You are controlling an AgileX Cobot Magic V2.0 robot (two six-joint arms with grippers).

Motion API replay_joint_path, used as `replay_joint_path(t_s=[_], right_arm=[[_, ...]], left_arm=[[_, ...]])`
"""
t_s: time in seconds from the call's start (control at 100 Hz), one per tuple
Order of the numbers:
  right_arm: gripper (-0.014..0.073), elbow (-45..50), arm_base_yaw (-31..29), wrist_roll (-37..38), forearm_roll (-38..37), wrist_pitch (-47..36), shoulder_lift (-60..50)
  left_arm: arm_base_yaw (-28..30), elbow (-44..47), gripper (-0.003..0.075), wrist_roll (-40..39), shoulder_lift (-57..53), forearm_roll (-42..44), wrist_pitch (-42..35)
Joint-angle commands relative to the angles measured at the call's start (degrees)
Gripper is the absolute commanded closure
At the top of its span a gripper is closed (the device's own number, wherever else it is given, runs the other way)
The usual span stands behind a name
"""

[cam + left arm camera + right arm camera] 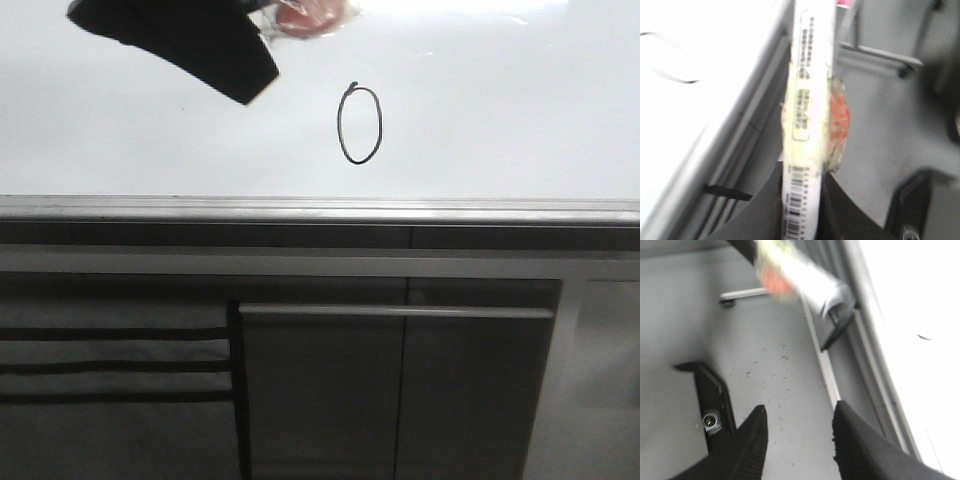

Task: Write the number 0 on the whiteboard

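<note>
Next, my left gripper releases the marker pen on the blank whiteboard (pixel 168 82) beside number 0, tip toward the grey rail.
The number 0 (pixel 360 125) is a thin black oval with a small tick at its top, drawn on the whiteboard (pixel 500 120). My left gripper (pixel 250 60) is at the board's upper left, up and to the left of the 0. In the left wrist view it (pixel 802 220) is shut on a white marker pen (pixel 807 115) with barcode labels and a taped red patch. Part of a black stroke (pixel 667 74) shows on the board (pixel 695 45). My right gripper (pixel 800 425) is open and empty over the grey floor; the marker (pixel 800 272) shows beyond it.
A grey metal edge rail (pixel 320 212) runs under the board. A metal frame (pixel 400 390) with a horizontal bar, and the grey floor (pixel 395 312), lie below it. A black bracket with a socket (pixel 712 422) sits beside my right gripper's fingers.
</note>
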Motion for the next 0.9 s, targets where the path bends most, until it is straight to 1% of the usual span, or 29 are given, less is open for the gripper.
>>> replay_joint_path(t_s=[0.0,0.07,0.14,0.2,0.27,0.34,0.41,0.47,0.56,0.64,0.72,0.81,0.89], right_arm=[[0.0314,-2.0,-4.0,5.2,1.1,-0.7,-3.7],[0.0314,-1.9,-6.5,8.7,1.1,0.3,-5.3],[0.0314,-0.9,-7.5,9.0,1.1,0.9,-6.8],[0.0314,0.3,-7.5,9.0,1.1,0.9,-7.7],[0.0314,1.7,-7.5,9.0,1.1,0.9,-8.6],[0.0314,3.0,-7.5,9.0,1.1,0.9,-9.1],[0.0314,4.0,-7.5,9.0,1.1,0.9,-9.1],[0.0314,4.4,-7.5,9.0,1.1,0.9,-9.1],[0.0314,4.5,-7.5,9.0,1.1,0.9,-9.1],[0.0314,4.5,-7.5,9.0,1.3,0.9,-9.1],[0.0314,4.5,-7.5,9.0,1.3,1.0,-9.1],[0.0314,4.5,-7.5,9.0,1.3,1.0,-9.1],[0.0314,4.5,-7.5,9.0,1.3,1.0,-9.1]], left_arm=[[4.5,-1.3,0.074,-5.3,-1.0,-1.3,-9.0],[8.1,0.3,0.074,-7.7,-0.6,-2.9,-15.9],[10.7,3.0,0.074,-8.0,0.6,-5.6,-23.8],[12.0,5.8,0.074,-8.0,2.4,-7.9,-31.3],[12.6,8.2,0.074,-8.0,4.8,-8.5,-39.2],[12.7,8.8,0.074,-8.0,7.5,-9.7,-44.3],[12.7,8.8,0.074,-8.0,9.8,-10.1,-47.5],[13.4,8.6,0.074,-8.0,11.5,-11.2,-48.1],[14.9,7.8,0.074,-8.0,13.9,-13.9,-47.1],[16.3,6.3,0.074,-8.0,15.7,-14.3,-45.8],[17.5,3.4,0.074,-8.0,17.0,-14.8,-40.7],[18.4,1.0,0.0735,-8.0,17.8,-14.7,-36.6],[19.1,-0.2,0.069,-8.0,18.2,-14.7,-35.1]])
